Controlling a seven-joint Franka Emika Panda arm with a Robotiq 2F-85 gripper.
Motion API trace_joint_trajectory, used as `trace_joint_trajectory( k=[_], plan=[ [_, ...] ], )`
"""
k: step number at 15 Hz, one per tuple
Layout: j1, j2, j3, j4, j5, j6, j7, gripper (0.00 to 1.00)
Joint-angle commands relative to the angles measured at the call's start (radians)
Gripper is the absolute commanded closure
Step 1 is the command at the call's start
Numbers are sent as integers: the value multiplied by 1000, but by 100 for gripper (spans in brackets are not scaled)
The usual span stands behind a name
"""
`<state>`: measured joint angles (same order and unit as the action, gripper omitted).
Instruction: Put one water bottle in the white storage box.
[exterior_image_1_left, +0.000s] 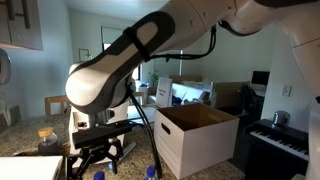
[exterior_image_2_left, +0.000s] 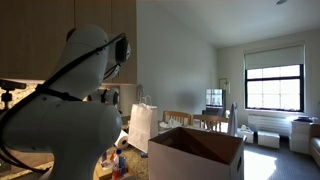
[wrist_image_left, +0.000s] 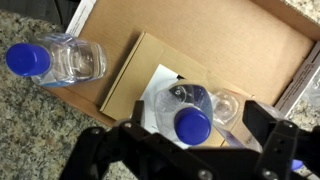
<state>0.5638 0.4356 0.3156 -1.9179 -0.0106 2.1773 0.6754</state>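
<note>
The clear round plastic item is between the bottle and one of my gripper's fingers, so I need to move over and close on only the bottle's blue cap (wrist_image_left: 192, 126).
In the wrist view a clear water bottle with a blue cap (wrist_image_left: 193, 126) stands upright on a flat brown cardboard tray (wrist_image_left: 240, 40). My gripper (wrist_image_left: 198, 128) is open, with one finger on each side of the bottle and not visibly touching it. A second blue-capped bottle (wrist_image_left: 55, 60) stands at the tray's left edge. The white storage box (exterior_image_1_left: 195, 140) with its brown inside stands open to the right of the gripper (exterior_image_1_left: 100, 155) in an exterior view. It also shows in the other exterior view (exterior_image_2_left: 190, 160). Blue caps (exterior_image_1_left: 150, 172) show below the gripper.
A speckled granite counter (wrist_image_left: 40, 130) lies under the tray. A clear round plastic item (wrist_image_left: 226, 105) sits just right of the bottle. A tall white paper bag (exterior_image_2_left: 143, 125) stands behind the box. A keyboard (exterior_image_1_left: 285, 140) is at the far right.
</note>
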Motion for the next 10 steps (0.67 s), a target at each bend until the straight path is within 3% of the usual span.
trace_joint_trajectory(
  k=[1, 10],
  plan=[
    [-10, -35, 9, -35, 43, -25, -58, 25],
    [-5, -24, 2, -30, 32, -23, -65, 83]
  ],
)
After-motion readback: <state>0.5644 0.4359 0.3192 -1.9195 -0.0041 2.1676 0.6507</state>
